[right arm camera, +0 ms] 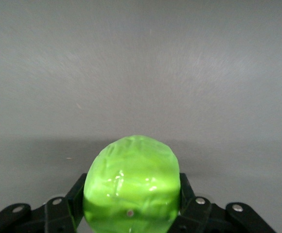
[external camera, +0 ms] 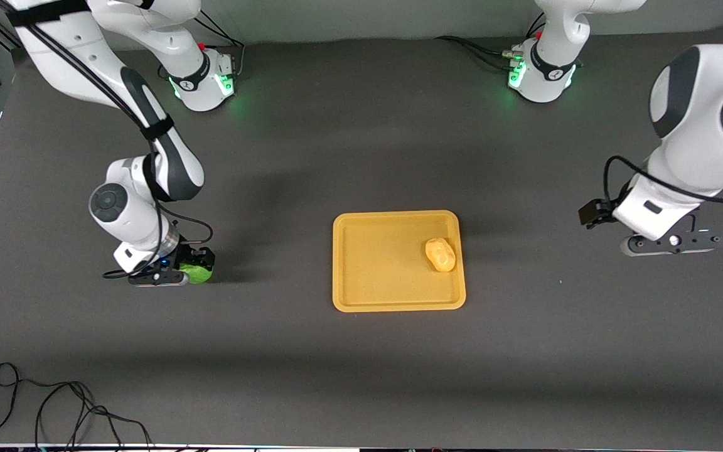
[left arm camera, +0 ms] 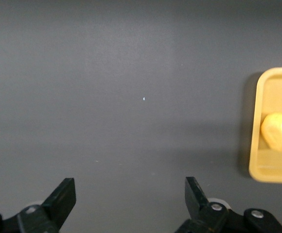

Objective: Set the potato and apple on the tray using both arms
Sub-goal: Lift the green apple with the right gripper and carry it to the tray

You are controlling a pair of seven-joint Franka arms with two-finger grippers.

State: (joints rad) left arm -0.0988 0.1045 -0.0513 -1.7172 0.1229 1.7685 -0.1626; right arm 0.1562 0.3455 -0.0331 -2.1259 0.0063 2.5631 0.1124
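The robot's right gripper will release the apple in the middle of the tray (external camera: pixel 391 267), beside the potato.
The potato (external camera: pixel 441 254) lies in the yellow-orange tray (external camera: pixel 380 263), by its rim toward the left arm's end. My right gripper (external camera: pixel 176 271) is low at the table toward the right arm's end and is shut on the green apple (external camera: pixel 198 272). In the right wrist view the apple (right arm camera: pixel 131 179) fills the space between both fingers (right arm camera: pixel 75 196). My left gripper (external camera: pixel 672 245) is open and empty over bare table toward the left arm's end. Its wrist view shows the spread fingers (left arm camera: pixel 63 199), the tray's rim (left arm camera: pixel 272 87) and the potato (left arm camera: pixel 278 131).
Loose black cables (external camera: pixel 54 408) lie at the table's near edge toward the right arm's end. The two green-lit arm bases (external camera: pixel 208 78) stand along the edge farthest from the front camera. Dark table mat (external camera: pixel 273 188) surrounds the tray.
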